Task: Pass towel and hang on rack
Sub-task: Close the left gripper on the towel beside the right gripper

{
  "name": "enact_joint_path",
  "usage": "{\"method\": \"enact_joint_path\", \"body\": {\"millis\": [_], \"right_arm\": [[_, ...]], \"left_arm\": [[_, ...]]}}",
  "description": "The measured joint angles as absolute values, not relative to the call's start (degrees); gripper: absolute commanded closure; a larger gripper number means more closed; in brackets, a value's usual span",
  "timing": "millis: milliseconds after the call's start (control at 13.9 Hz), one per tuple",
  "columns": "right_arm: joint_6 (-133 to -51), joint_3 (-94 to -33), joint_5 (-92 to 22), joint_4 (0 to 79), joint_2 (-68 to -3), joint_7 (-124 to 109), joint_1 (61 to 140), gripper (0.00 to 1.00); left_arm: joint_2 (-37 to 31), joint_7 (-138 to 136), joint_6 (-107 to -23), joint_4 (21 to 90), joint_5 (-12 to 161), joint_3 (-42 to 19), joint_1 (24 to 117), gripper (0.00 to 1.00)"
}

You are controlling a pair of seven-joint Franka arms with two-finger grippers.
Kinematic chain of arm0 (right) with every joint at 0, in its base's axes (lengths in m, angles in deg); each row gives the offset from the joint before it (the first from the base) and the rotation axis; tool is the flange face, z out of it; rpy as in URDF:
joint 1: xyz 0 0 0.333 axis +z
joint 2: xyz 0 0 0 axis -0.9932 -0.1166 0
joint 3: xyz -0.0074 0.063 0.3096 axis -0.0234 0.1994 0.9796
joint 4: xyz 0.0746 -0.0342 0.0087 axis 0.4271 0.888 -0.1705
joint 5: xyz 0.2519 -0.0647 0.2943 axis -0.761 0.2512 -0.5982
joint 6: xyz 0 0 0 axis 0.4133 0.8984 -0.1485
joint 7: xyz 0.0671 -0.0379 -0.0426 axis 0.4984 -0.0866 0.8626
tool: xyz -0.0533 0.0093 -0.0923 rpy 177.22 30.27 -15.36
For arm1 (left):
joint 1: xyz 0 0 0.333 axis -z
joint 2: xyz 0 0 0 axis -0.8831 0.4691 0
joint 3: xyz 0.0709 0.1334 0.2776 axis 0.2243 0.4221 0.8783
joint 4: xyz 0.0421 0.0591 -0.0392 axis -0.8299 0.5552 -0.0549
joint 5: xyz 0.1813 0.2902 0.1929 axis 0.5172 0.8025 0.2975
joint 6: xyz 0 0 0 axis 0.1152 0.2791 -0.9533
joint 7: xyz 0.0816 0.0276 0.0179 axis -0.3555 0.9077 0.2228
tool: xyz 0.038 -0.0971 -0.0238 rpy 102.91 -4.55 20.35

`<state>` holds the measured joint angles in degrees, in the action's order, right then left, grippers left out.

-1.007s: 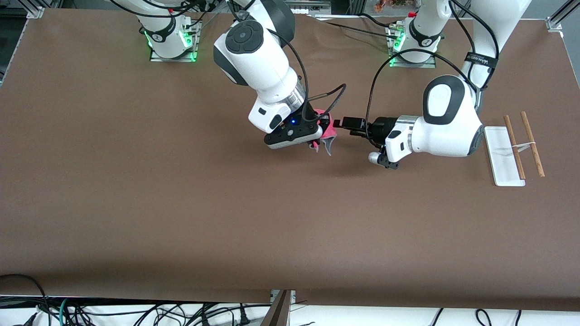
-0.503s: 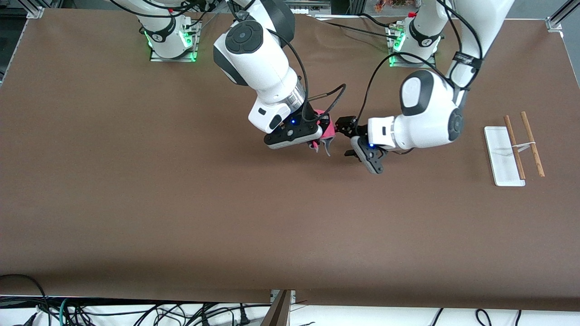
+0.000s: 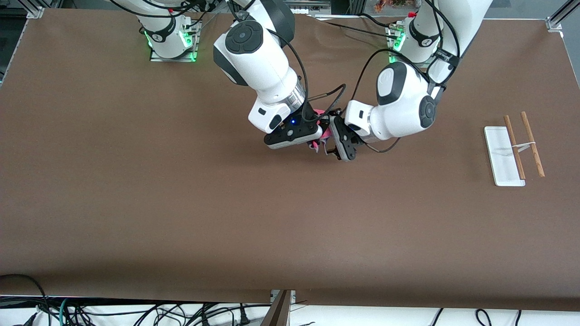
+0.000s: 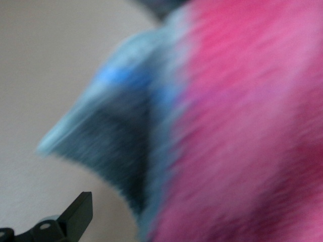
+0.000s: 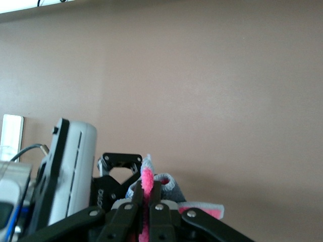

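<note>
My left gripper needs to draw back a little from my right gripper, as the pink-red towel covers one of its open fingers, before it closes on the towel's loose end point(image 3: 327, 133).
My right gripper point(image 3: 317, 144) is shut on the pink-red towel point(image 3: 326, 131) and holds it above the middle of the table. In the right wrist view the fingers point(image 5: 135, 204) pinch a pink fold point(image 5: 147, 182), and grey-edged cloth point(image 5: 169, 189) bulges past them. My left gripper point(image 3: 330, 141) is open right at the towel, beside the right gripper. In the left wrist view the towel point(image 4: 242, 131) fills the picture with its grey underside point(image 4: 111, 136) showing. One finger point(image 4: 75, 216) is clear of the cloth and the other finger is hidden. The rack point(image 3: 516, 146) stands at the left arm's end of the table.
The rack's white base point(image 3: 500, 158) lies flat with two brown rods point(image 3: 531, 144) over it. Brown table point(image 3: 181, 203) spreads all round. Cables hang along the table's front edge point(image 3: 136, 312).
The left arm has moved a little further toward the right gripper, turning its wrist, and its gripper now reaches the towel. The right arm and the towel have stayed put.
</note>
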<state>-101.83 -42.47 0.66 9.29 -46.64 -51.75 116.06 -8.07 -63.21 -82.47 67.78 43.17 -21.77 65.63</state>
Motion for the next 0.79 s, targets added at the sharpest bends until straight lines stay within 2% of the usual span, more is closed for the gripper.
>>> {"method": "enact_joint_path", "body": {"millis": [144, 216, 360, 432, 503, 647, 719, 791], "right_arm": [[-101.83, -42.47, 0.66, 9.29, -46.64, -51.75, 116.06, 0.99], [-101.83, -42.48, 0.66, 9.29, -46.64, -51.75, 116.04, 0.99], [-101.85, -42.53, 0.66, 9.29, -46.64, -51.75, 115.78, 0.99], [-101.89, -42.60, 0.66, 9.29, -46.64, -51.75, 115.57, 0.99], [-101.95, -42.66, 0.66, 9.28, -46.64, -51.75, 115.30, 0.99], [-102.01, -42.67, 0.66, 9.24, -46.63, -51.74, 114.67, 0.99], [-102.02, -42.67, 0.66, 9.20, -46.62, -51.74, 114.42, 0.99], [-102.03, -42.67, 0.66, 9.12, -46.62, -51.74, 114.23, 0.99]], "left_arm": [[-8.31, -63.23, -82.55, 67.75, 43.17, -22.66, 65.76, 0.00], [-8.40, -63.23, -82.57, 67.75, 43.17, -22.90, 65.77, 0.07], [-8.48, -63.31, -82.57, 67.75, 43.17, -22.99, 65.76, 0.40], [-8.48, -63.39, -82.58, 67.74, 43.17, -22.99, 65.75, 0.52], [-8.50, -63.49, -82.60, 67.73, 43.17, -22.99, 65.74, 0.59], [-8.60, -63.82, -82.62, 67.60, 43.17, -22.97, 65.61, 0.56], [-8.67, -63.97, -82.62, 67.51, 43.17, -22.95, 65.44, 0.46], [-8.76, -64.12, -82.61, 67.43, 43.17, -22.95, 65.28, 0.31]]}}
